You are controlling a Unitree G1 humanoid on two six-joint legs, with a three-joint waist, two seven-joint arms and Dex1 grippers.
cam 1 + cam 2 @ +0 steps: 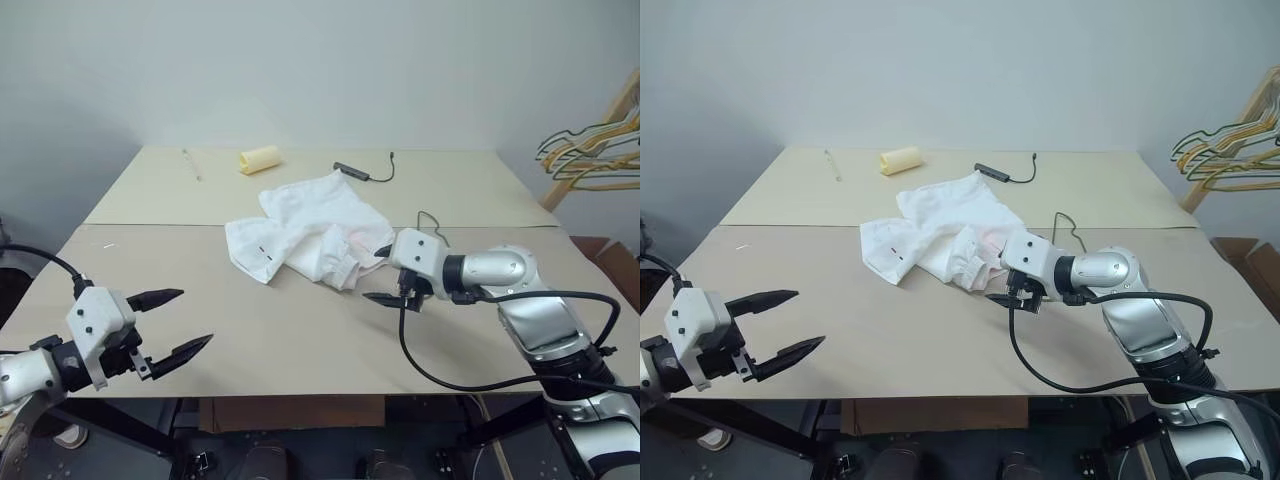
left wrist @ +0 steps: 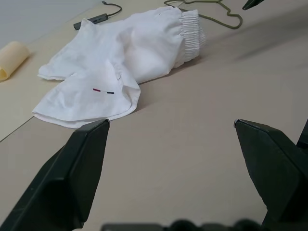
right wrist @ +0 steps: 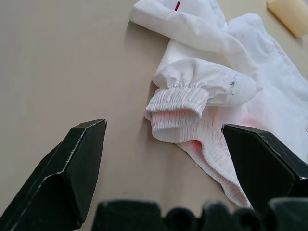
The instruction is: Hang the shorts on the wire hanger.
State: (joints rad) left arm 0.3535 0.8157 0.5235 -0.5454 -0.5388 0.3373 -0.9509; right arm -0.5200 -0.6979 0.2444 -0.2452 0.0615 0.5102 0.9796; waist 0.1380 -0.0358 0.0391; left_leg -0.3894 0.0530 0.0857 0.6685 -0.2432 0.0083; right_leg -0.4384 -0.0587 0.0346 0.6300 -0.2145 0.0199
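Note:
The near corner (image 1: 264, 279) (image 2: 128, 110) of the white shorts' leg hem, beside the small dark marks, is next for my left gripper, which should go there and close on it.
The white shorts (image 1: 305, 235) lie crumpled in the middle of the table, the gathered waistband (image 3: 178, 103) turned toward my right gripper. A faint pink smudge shows near the band. The wire hanger (image 2: 216, 17) is a thin olive wire lying on the table, beside the shorts; one shoulder end (image 1: 430, 222) sticks out just behind my right wrist. My right gripper (image 1: 370, 275) stands open a short way from the waistband, holding nothing. My left gripper (image 1: 197, 317) hangs open near the table's front left edge, well away from the shorts.
A yellow roll (image 1: 260, 159), a thin stick (image 1: 190, 163) and a black cable with a dongle (image 1: 352, 171) lie on the far tabletop. A bunch of yellowish and green hangers (image 1: 590, 150) hangs off a wooden rack at the right. A seam (image 1: 150, 225) joins the two tabletops.

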